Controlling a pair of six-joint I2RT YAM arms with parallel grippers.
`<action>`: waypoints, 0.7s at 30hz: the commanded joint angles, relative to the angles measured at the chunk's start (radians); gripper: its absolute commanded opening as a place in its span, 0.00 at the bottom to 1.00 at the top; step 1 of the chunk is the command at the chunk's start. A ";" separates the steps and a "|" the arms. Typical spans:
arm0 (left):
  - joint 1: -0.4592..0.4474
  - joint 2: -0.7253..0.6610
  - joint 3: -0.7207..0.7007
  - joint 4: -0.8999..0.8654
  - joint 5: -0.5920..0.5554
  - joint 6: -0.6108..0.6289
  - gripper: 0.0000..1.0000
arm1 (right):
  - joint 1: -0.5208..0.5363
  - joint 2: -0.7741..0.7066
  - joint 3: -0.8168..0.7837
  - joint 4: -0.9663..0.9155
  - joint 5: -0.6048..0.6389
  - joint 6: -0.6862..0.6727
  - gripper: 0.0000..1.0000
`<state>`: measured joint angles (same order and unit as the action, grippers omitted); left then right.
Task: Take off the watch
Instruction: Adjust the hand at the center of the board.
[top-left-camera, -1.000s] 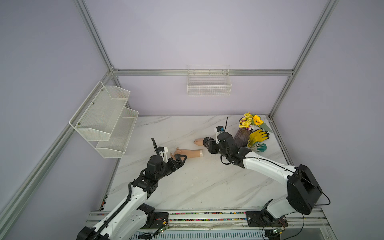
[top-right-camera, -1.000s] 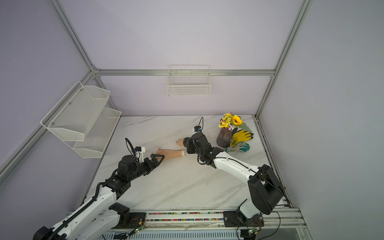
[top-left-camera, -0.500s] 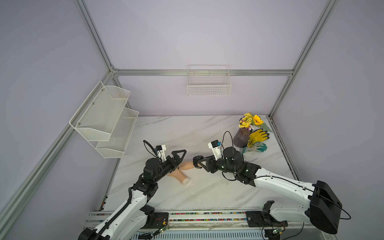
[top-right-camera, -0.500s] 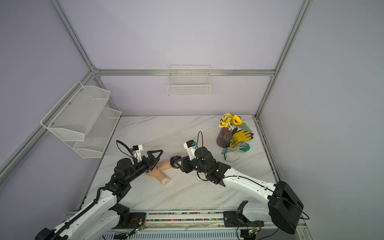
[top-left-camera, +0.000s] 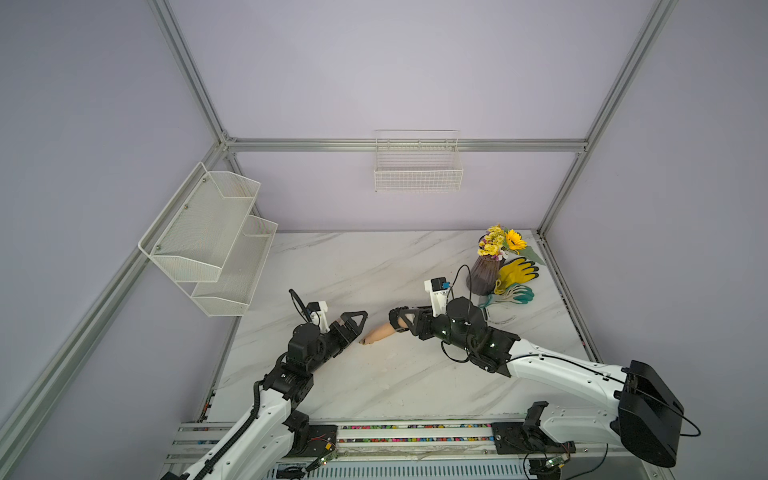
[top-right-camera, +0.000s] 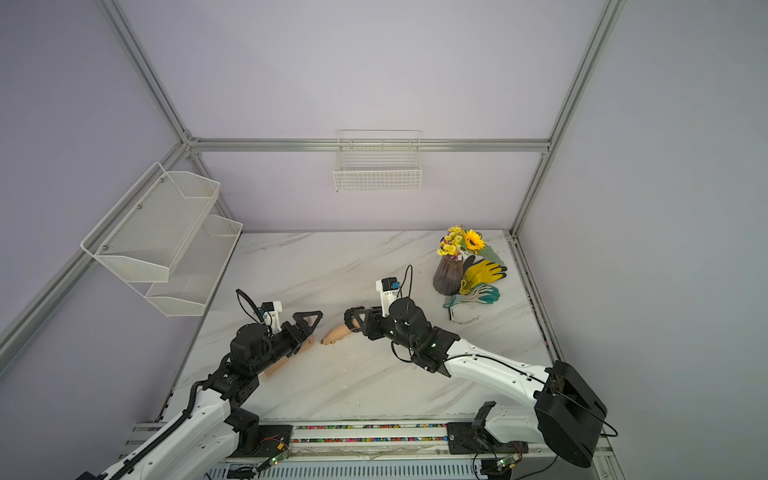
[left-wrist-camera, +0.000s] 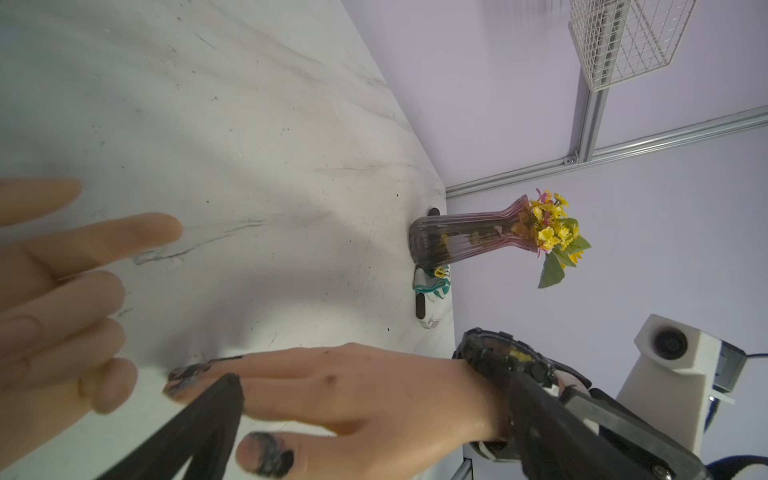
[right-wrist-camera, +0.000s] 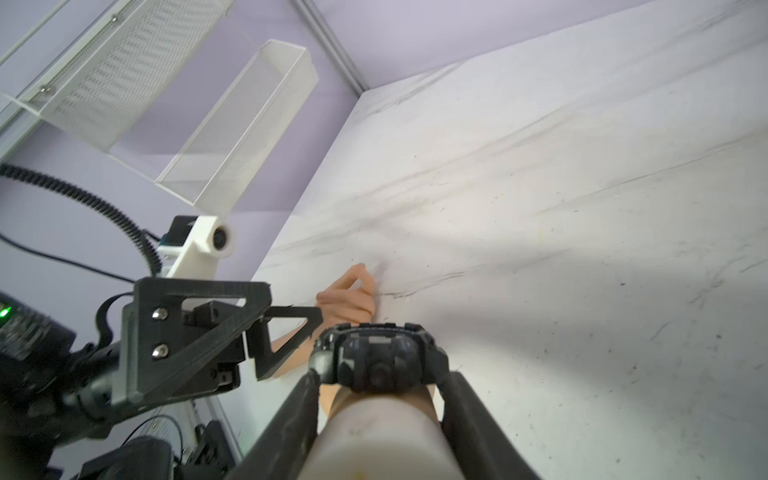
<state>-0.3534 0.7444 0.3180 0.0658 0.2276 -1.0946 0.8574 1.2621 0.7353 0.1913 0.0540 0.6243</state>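
Observation:
Next, my right gripper lays the mannequin forearm down flat on the table (top-left-camera: 404, 317), beside the second mannequin hand.
A black watch (right-wrist-camera: 376, 357) sits on the wrist of a skin-coloured mannequin arm (right-wrist-camera: 386, 436). My right gripper (right-wrist-camera: 380, 376) is shut on that forearm, its two fingers flanking it right at the watch. In both top views the watch (top-left-camera: 395, 322) (top-right-camera: 351, 320) is at the right gripper's (top-left-camera: 401, 320) tip, and the mannequin hand (top-left-camera: 380, 332) points down-left with its fingertips above the table. My left gripper (left-wrist-camera: 374, 378) is wide open just short of this hand (left-wrist-camera: 353, 386). Neither finger reaches the watch (left-wrist-camera: 503, 361).
A second mannequin hand (left-wrist-camera: 62, 291) lies under the left gripper (top-right-camera: 311, 328), its forearm (top-right-camera: 282, 363) on the table. A vase of flowers (top-left-camera: 484, 276) and gloves (top-left-camera: 515, 270) are at the back right. Mesh shelves (top-left-camera: 208, 237) hang on the left wall, a wire basket (top-left-camera: 417, 166) on the back wall.
The right gripper has come forward from the back of the table with the watch arm in it. The left gripper has stayed open and is still short of the hand.

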 joint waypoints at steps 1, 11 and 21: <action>0.005 0.082 0.100 -0.024 0.034 0.142 1.00 | -0.006 -0.014 -0.023 0.119 0.068 0.096 0.00; -0.056 0.262 0.263 -0.107 0.203 0.596 1.00 | -0.226 0.132 -0.201 0.153 -0.320 0.327 0.00; -0.209 0.412 0.538 -0.425 -0.002 0.966 1.00 | -0.271 0.346 -0.158 0.082 -0.359 0.353 0.27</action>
<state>-0.5579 1.1423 0.7929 -0.2516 0.2981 -0.3202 0.5850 1.5482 0.5747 0.4278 -0.3145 1.0080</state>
